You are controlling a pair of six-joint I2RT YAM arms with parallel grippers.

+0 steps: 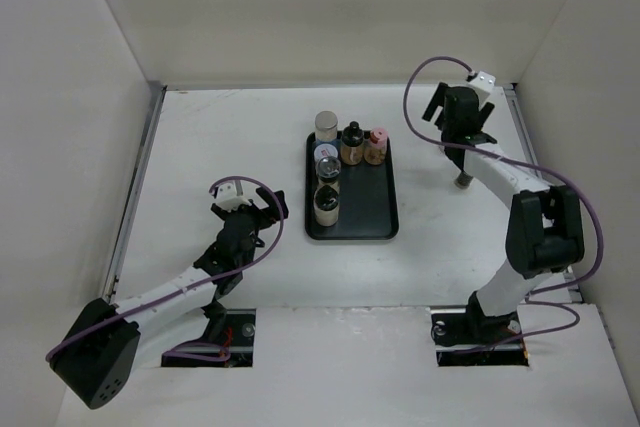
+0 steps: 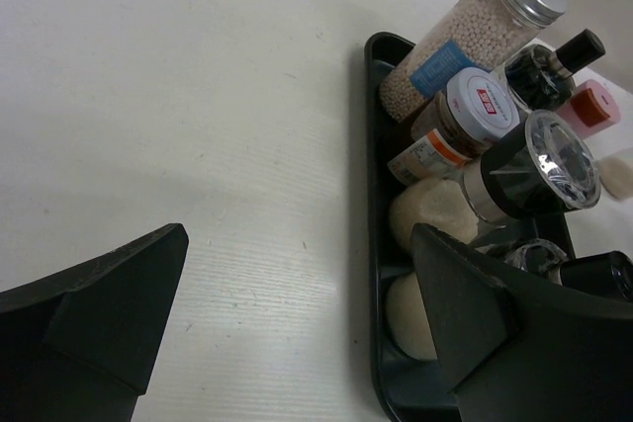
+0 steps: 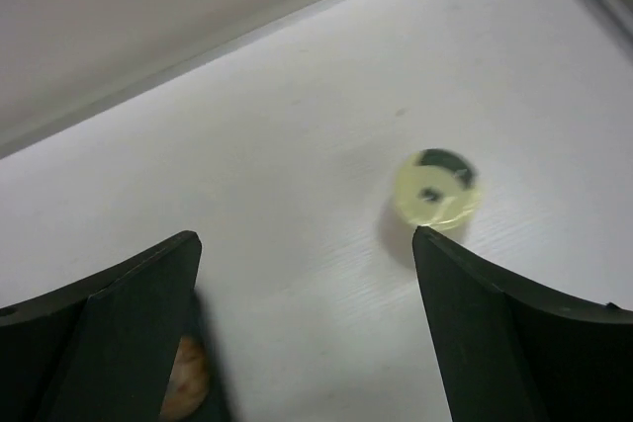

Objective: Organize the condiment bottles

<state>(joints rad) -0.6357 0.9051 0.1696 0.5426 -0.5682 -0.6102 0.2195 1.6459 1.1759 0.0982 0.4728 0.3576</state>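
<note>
The cream-yellow-capped bottle stands alone beyond the small bottle, so I should move my right gripper to it next and close on the bottle's cap [image 1: 446, 145] [image 3: 435, 191].
Several condiment bottles stand along the left and far side of the black tray [image 1: 375, 209]: a grey-capped jar of white beads [image 1: 326, 125] [image 2: 465, 42], a black-capped bottle [image 1: 351, 142], a pink-capped one [image 1: 376, 145], a clear-lidded one [image 2: 539, 170] and a tan one [image 1: 326, 205]. My left gripper [image 1: 268, 215] [image 2: 297, 289] is open and empty, just left of the tray. A cream-yellow-capped bottle [image 3: 436, 189] stands alone on the table beside my right fingertip [image 3: 465, 274]. My right gripper [image 1: 460, 125] [image 3: 307, 279] is open and empty above the table.
White walls enclose the table at the back and both sides. A small bottle [image 1: 463, 179] stands right of the tray, partly under my right arm. The tray's front right part [image 1: 370, 182] is bare. A tan object [image 3: 183, 382] shows behind my right gripper's left finger.
</note>
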